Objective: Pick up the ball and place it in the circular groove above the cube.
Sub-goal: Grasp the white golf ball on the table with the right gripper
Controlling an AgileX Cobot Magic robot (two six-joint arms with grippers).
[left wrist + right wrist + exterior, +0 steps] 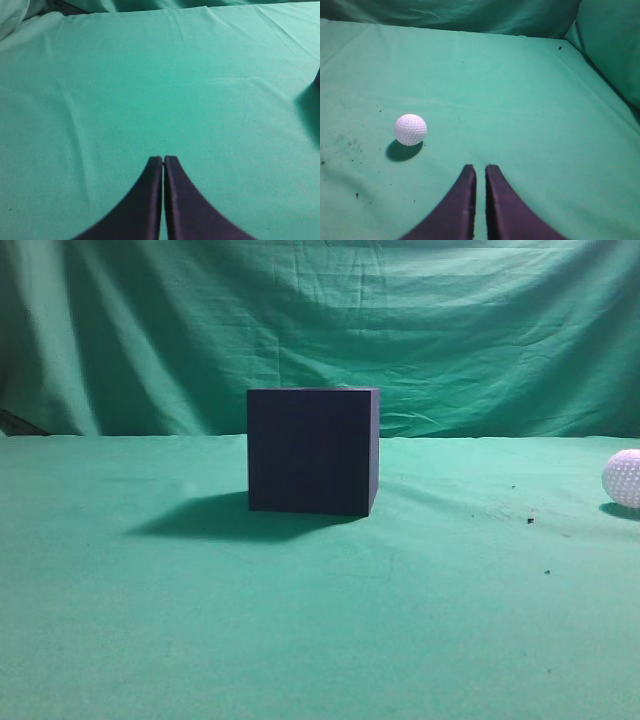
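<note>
My right gripper needs to close on the middle of the white dimpled ball [625,478] [410,130], which is lying on the green cloth by the small dark specks.
The dark navy-black cube [312,450] stands upright in the middle of the green cloth table. Its top face is edge-on, so no groove shows. Only its edge and shadow [317,80] reach the right border of the left wrist view. The white dimpled ball [624,478] lies on the cloth at the far right, cut by the frame edge. In the right wrist view the ball [410,129] sits ahead and to the left of my right gripper [480,168], apart from it. That gripper is shut and empty. My left gripper [163,159] is shut and empty over bare cloth.
A green cloth [200,620] covers the table and a green backdrop [450,330] hangs behind it. Small dark specks [530,521] lie near the ball. A raised cloth fold [610,45] borders the right side in the right wrist view. Neither arm shows in the exterior view.
</note>
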